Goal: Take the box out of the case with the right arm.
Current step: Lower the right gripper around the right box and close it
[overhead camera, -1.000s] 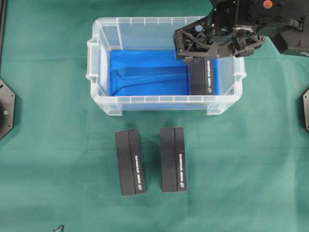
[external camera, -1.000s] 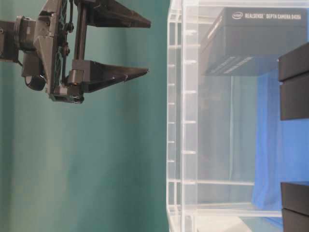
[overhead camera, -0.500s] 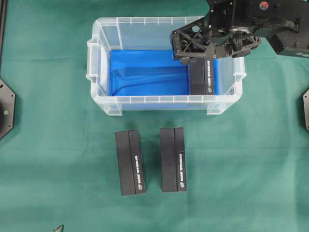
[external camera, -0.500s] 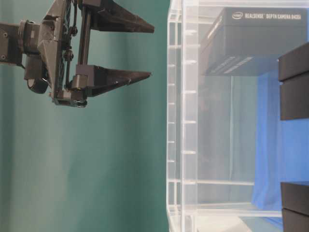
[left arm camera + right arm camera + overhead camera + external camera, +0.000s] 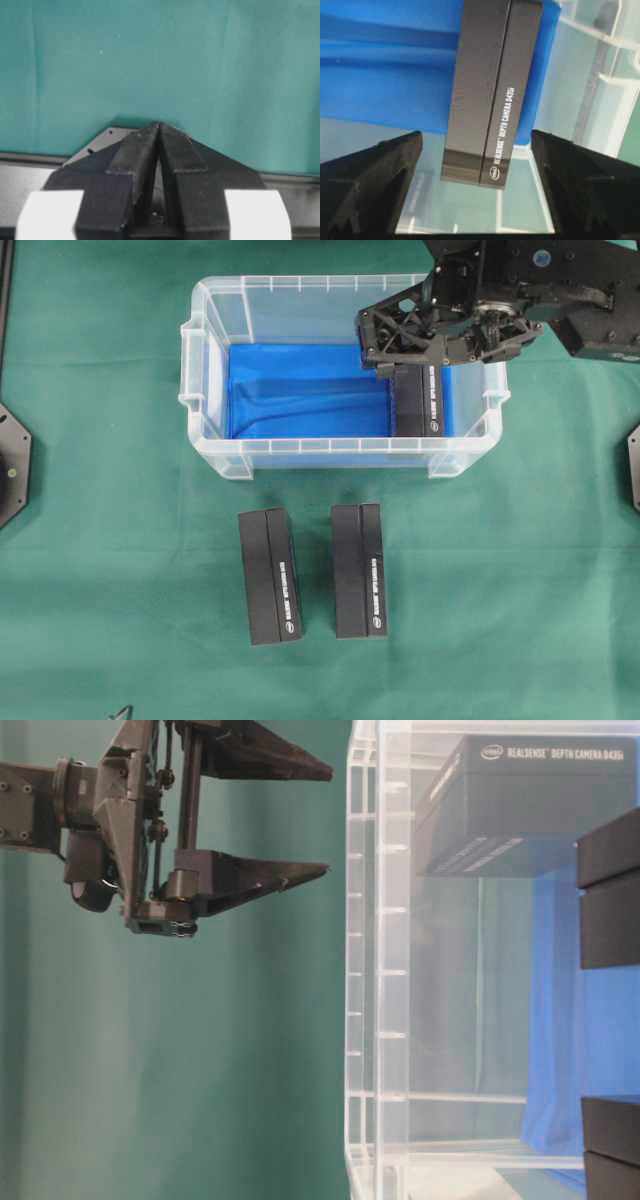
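Note:
The black box in the case should be grabbed by my right gripper across its middle (image 5: 414,370) (image 5: 492,84), by the end of the white lettering farthest from the logo.
The case (image 5: 300,282) is a clear tub with a blue floor on the green cloth. One black box (image 5: 420,405) lies at its right end, also visible through the wall (image 5: 540,805). My right gripper (image 5: 420,358) hangs above that box, open wide with nothing in it. In the table-level view its fingertips (image 5: 325,872) stop short of the case rim (image 5: 365,1020). From the right wrist, the box (image 5: 490,95) lies lengthwise between the spread fingers (image 5: 380,165), well beyond them. My left gripper (image 5: 159,125) is shut and empty over bare cloth.
Two more black boxes (image 5: 268,575) (image 5: 360,570) lie side by side on the cloth in front of the case. Arm base plates sit at the left (image 5: 12,465) and right (image 5: 633,468) edges.
My right gripper has come closer to the case rim and shifted slightly over the box. Its jaws stayed wide open. The boxes and the case have not moved.

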`<move>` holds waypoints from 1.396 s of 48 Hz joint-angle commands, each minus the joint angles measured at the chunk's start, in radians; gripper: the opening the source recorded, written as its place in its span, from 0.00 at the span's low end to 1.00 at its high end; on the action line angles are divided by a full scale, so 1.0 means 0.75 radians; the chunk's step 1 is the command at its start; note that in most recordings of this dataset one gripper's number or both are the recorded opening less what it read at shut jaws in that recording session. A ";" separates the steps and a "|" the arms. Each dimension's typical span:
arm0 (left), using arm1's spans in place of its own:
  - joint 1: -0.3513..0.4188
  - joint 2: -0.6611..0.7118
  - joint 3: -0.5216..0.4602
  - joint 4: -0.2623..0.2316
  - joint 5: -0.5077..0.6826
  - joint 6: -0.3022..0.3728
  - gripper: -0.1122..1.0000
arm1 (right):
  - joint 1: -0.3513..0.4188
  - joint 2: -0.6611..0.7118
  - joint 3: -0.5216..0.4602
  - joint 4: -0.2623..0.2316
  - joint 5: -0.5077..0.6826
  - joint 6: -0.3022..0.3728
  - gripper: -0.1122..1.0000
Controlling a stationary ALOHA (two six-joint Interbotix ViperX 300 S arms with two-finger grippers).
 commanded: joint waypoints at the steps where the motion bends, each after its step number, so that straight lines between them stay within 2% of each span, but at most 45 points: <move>1: 0.002 0.004 -0.014 0.004 -0.006 0.000 0.10 | 0.000 -0.018 0.004 0.000 -0.035 -0.002 0.92; 45: 0.002 0.008 -0.010 0.004 -0.008 -0.002 0.10 | -0.035 0.094 0.276 0.006 -0.366 0.002 0.92; 67: 0.022 0.006 -0.004 0.004 -0.008 0.000 0.10 | -0.037 0.119 0.282 0.041 -0.407 0.006 0.91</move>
